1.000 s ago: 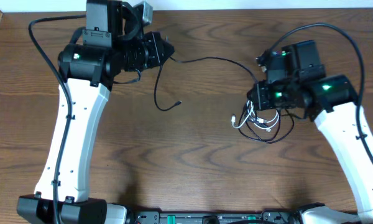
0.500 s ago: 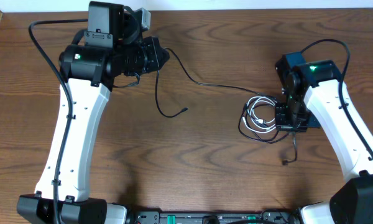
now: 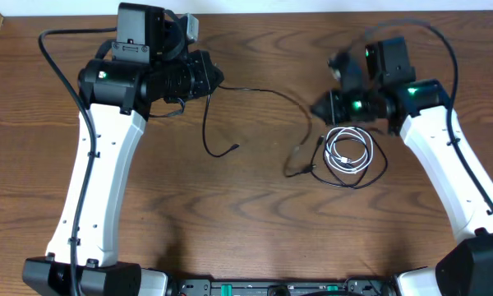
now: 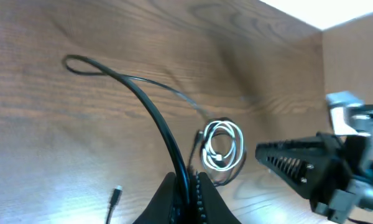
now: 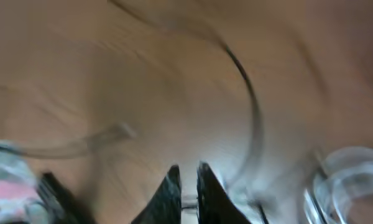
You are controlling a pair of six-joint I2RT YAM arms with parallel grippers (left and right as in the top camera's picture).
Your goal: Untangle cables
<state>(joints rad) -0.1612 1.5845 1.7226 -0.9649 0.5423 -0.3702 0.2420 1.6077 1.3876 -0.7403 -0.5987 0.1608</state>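
Note:
My left gripper is to release the black cable on the table (image 3: 299,161) (image 4: 188,148) beside the cable end that is by the white coil.
The black cable (image 3: 267,89) runs from my left gripper (image 3: 218,78) across the table toward my right gripper (image 3: 316,107), then drops to a loose end left of the coiled white cable (image 3: 347,152). In the left wrist view my left gripper (image 4: 186,186) is shut on the black cable (image 4: 143,93), and the white coil (image 4: 222,146) lies beyond it. A short tail with a plug (image 3: 235,148) hangs below the left gripper. The right wrist view is blurred. There my right gripper (image 5: 188,177) is nearly closed with a thin strand across its jaws, and the white coil (image 5: 348,180) is at lower right.
The wooden table (image 3: 255,222) carries both arms. The table's back edge and a light wall run along the top. The right arm's gripper (image 4: 298,165) shows at the right of the left wrist view. A blurred cable end (image 3: 298,154) lies left of the coil.
My right gripper moved from beside the white coil up and to the left. The black cable's loose end swung from lower right of the coil to its left. The left arm stayed still.

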